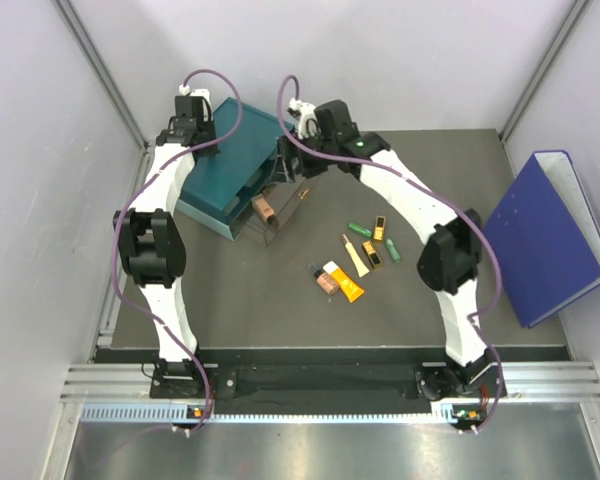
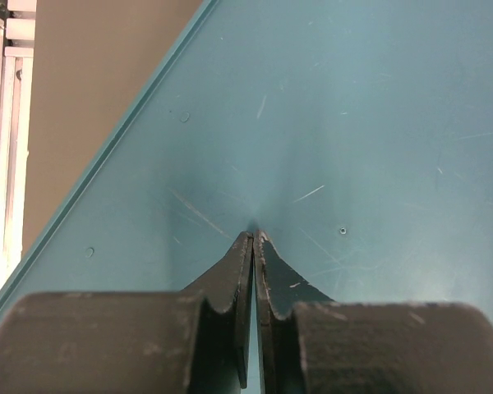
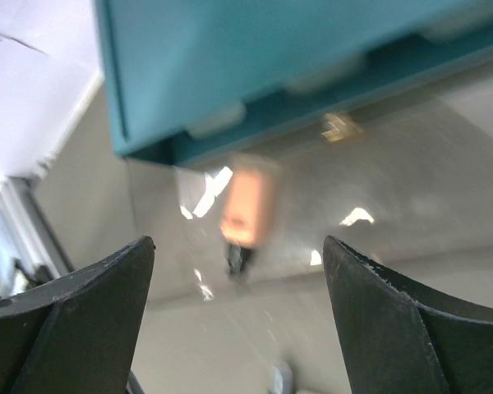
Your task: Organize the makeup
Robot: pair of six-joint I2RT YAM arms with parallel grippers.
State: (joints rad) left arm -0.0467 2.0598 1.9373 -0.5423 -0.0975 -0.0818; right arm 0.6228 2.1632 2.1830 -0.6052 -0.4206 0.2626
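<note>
I need to move my right gripper down to the cream stick next and grip its body (image 1: pixel 351 251) just under its gold cap.
Several makeup pieces lie on the table right of centre: two green tubes (image 1: pixel 360 228), a gold stick (image 1: pixel 379 228), a black-and-gold stick (image 1: pixel 370 252), a cream stick (image 1: pixel 354 256), an orange tube (image 1: pixel 346 283) and a peach bottle (image 1: pixel 327 279). One peach tube (image 1: pixel 265 210) lies in the clear drawer (image 1: pixel 280 212) pulled out of the teal box (image 1: pixel 230 175); it shows blurred in the right wrist view (image 3: pixel 251 201). My right gripper (image 1: pixel 288 170) (image 3: pixel 237 242) is open and empty above that drawer. My left gripper (image 1: pixel 202 148) (image 2: pixel 253 236) is shut, its tips on the box's top (image 2: pixel 353 123).
A big blue binder (image 1: pixel 540 235) leans at the right wall. The teal box's front with its drawer slots fills the top of the right wrist view (image 3: pixel 255 57). Grey walls close in the table on both sides and at the back.
</note>
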